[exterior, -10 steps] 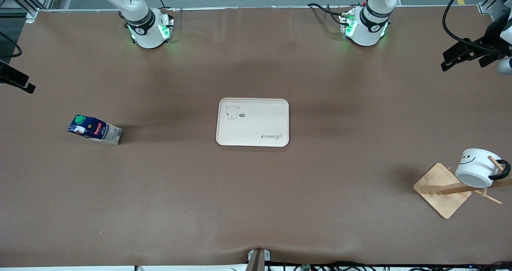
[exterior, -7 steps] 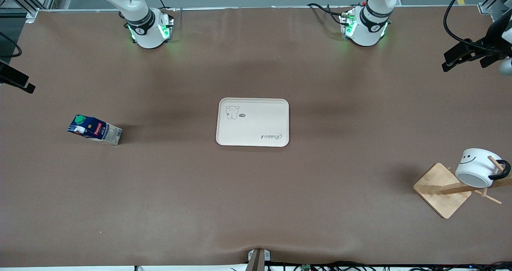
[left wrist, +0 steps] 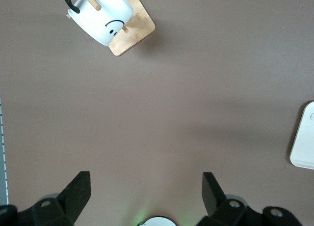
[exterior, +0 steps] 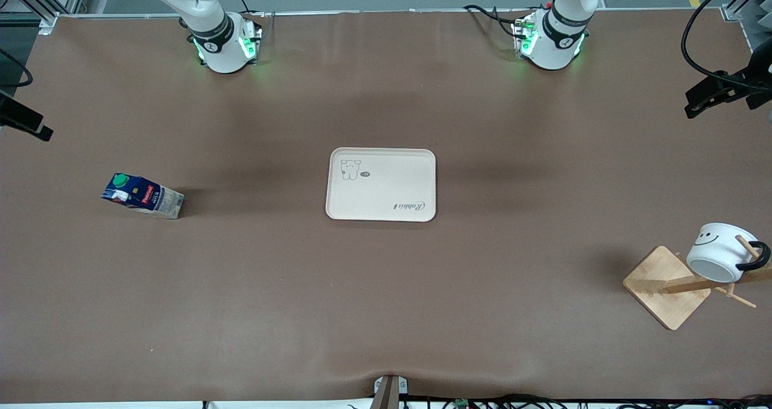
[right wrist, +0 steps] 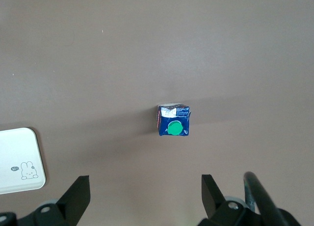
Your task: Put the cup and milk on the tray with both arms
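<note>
I need to close my left gripper on the white smiley cup's rim (exterior: 716, 225) (left wrist: 103, 43), just above the smiley face and away from the black handle.
The white smiley cup (exterior: 719, 253) hangs by its black handle on a peg of a wooden rack (exterior: 665, 286) at the left arm's end of the table, nearer the front camera than the tray. The cream tray (exterior: 380, 184) lies mid-table with nothing on it. The blue milk (exterior: 143, 195) with its green cap stands at the right arm's end. My left gripper (left wrist: 145, 186) is open, high over the table, with the cup (left wrist: 105, 17) well ahead of it. My right gripper (right wrist: 144, 186) is open too, high up, with the milk (right wrist: 173, 121) just ahead of its fingers.
The left arm's black hand (exterior: 718, 92) shows at the edge of the front view, over the table's left-arm end. A black part (exterior: 24, 122) pokes in at the right arm's end. Brown tabletop surrounds the tray. The rack's square base (left wrist: 135, 32) lies under the cup.
The left arm's hand has slid outward toward the left-arm end of the table, partly out of the front view. The right arm, the cup, the milk and the tray have not moved.
</note>
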`<act>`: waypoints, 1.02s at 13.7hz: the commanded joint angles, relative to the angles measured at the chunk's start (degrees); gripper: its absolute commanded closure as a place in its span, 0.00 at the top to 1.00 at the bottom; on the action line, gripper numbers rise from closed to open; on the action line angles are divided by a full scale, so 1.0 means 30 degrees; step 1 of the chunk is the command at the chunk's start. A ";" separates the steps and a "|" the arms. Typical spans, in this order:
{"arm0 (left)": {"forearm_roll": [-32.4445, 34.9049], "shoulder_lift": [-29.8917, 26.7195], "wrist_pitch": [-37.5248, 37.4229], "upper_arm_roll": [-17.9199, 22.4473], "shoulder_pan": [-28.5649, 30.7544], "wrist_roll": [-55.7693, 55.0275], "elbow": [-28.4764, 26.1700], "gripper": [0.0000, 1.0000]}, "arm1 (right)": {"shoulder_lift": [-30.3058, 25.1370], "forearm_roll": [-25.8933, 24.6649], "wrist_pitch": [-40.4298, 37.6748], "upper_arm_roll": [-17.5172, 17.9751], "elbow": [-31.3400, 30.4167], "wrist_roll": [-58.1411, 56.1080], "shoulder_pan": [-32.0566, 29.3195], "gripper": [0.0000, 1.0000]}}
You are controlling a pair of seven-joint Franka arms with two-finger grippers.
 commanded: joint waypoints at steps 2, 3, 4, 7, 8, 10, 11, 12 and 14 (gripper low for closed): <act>0.0182 0.0506 0.1340 0.0161 0.0760 0.0308 -0.0086 1.00 | 0.0149 -0.0104 -0.0011 0.0179 0.0253 -0.0201 -0.0274 1.00; 0.0153 0.0389 0.2334 0.0190 0.0967 0.0308 -0.0613 1.00 | 0.0149 -0.0104 -0.0011 0.0150 0.0253 -0.0201 -0.0274 1.00; 0.0123 0.0359 0.3273 0.0161 0.1607 0.0337 -0.1111 1.00 | 0.0149 -0.0104 -0.0011 0.0150 0.0253 -0.0201 -0.0274 1.00; -0.0550 0.0068 0.5851 0.0132 0.2578 0.0337 -0.2867 1.00 | 0.0149 -0.0104 -0.0011 0.0150 0.0253 -0.0201 -0.0274 1.00; -0.0667 0.0037 0.6817 0.0132 0.2929 0.0366 -0.3512 1.00 | 0.0207 -0.0104 -0.0011 0.0179 0.0253 -0.0201 -0.0274 1.00; -0.0930 0.0036 0.8838 0.0132 0.3456 0.0890 -0.4568 1.00 | 0.0266 -0.0104 -0.0011 0.0150 0.0253 -0.0201 -0.0274 1.00; -0.1193 0.0066 0.9979 0.0132 0.3808 0.1271 -0.5153 1.00 | 0.0266 -0.0104 -0.0011 0.0179 0.0253 -0.0201 -0.0274 1.00; -0.1572 0.0153 1.1180 0.0132 0.3956 0.1565 -0.5826 1.00 | 0.0296 -0.0104 -0.0011 0.0150 0.0253 -0.0201 -0.0274 1.00; -0.2480 0.0212 1.3495 0.0132 0.4395 0.1772 -0.7262 1.00 | 0.0296 -0.0104 -0.0011 0.0150 0.0253 -0.0201 -0.0245 1.00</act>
